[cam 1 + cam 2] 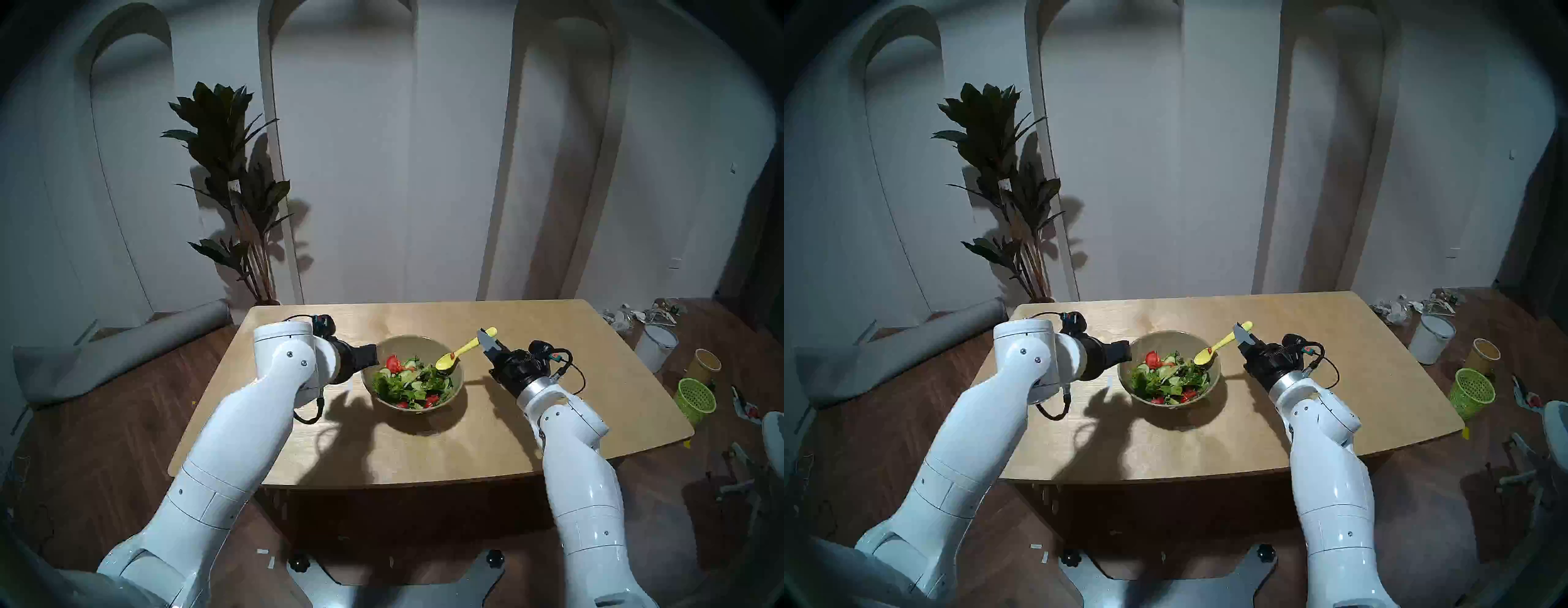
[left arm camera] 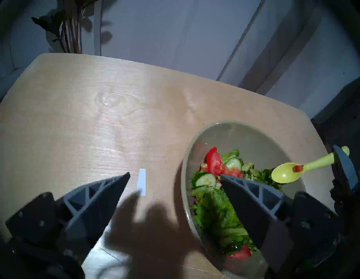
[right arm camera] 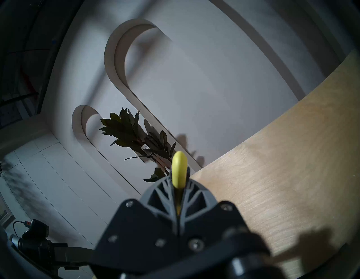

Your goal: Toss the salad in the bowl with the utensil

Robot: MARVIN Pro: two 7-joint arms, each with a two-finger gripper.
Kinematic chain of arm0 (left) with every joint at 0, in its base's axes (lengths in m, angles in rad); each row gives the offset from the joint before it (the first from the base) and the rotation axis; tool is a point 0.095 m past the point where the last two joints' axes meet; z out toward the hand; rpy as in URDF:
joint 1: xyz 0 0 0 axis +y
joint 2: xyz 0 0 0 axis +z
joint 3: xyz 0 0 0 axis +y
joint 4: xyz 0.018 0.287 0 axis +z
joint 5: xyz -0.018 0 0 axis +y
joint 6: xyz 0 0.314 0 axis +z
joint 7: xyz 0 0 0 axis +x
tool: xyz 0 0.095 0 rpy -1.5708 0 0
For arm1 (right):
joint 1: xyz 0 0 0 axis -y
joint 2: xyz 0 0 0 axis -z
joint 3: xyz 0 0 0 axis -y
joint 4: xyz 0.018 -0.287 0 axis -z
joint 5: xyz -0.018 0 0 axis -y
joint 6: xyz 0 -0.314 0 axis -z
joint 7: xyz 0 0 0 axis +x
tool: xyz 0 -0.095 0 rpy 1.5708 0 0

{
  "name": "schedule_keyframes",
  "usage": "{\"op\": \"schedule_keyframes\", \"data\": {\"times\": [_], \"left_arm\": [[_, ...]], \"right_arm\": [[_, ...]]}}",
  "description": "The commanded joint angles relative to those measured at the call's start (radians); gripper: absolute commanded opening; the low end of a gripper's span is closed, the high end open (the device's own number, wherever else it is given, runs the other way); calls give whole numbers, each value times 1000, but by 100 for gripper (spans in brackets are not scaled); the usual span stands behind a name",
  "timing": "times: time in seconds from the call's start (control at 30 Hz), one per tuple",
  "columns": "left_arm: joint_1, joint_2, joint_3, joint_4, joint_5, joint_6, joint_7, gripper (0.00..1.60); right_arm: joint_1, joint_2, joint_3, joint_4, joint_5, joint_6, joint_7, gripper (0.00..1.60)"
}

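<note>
Next, I release the yellow-green spoon from my right gripper on the salad, leaning inside the bowl's far rim (image 1: 442, 351).
The olive-beige bowl (image 1: 407, 342) (image 1: 1166, 339) (image 2: 253, 140) stands mid-table, holding the salad (image 1: 409, 382) (image 1: 1168, 378) (image 2: 218, 214) of leaves, cucumber and tomato. My right gripper (image 1: 483, 339) (image 1: 1240, 333) (image 3: 179, 185) is shut on the handle of the yellow-green spoon (image 1: 460, 352) (image 1: 1216, 349) (image 2: 311, 165) (image 3: 179, 169). Its scoop hovers over the salad's far right side with a red tomato bit in it. At the bowl's left rim my left gripper (image 1: 369, 356) (image 1: 1123, 350) (image 2: 175, 174) is open, one finger outside the bowl and one over the salad.
The wooden table (image 1: 551, 382) has a small white tape strip (image 2: 141, 181) left of the bowl. On the floor to the right stand a lime-green mesh basket (image 1: 695, 399), a white bucket (image 1: 655, 346) and a tan cup (image 1: 706, 365). A potted plant (image 1: 237, 191) is behind the table's far left corner.
</note>
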Motion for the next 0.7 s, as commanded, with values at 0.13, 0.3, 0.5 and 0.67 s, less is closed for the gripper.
{"op": "schedule_keyframes", "data": {"times": [0.13, 0.3, 0.5, 0.67], "left_arm": [[0, 16, -14, -22, 12, -29, -39, 160], [19, 20, -32, -30, 8, -54, -59, 160], [23, 22, -39, -34, 4, -52, -59, 160], [24, 21, -41, -35, 4, -50, -55, 160]], "right_arm": [[53, -12, -30, 42, -23, -48, 8, 0], [54, -13, -33, 67, -43, -73, 0, 0], [56, -13, -34, 75, -51, -85, 9, 0], [53, -13, -36, 71, -59, -84, 8, 5]]}}
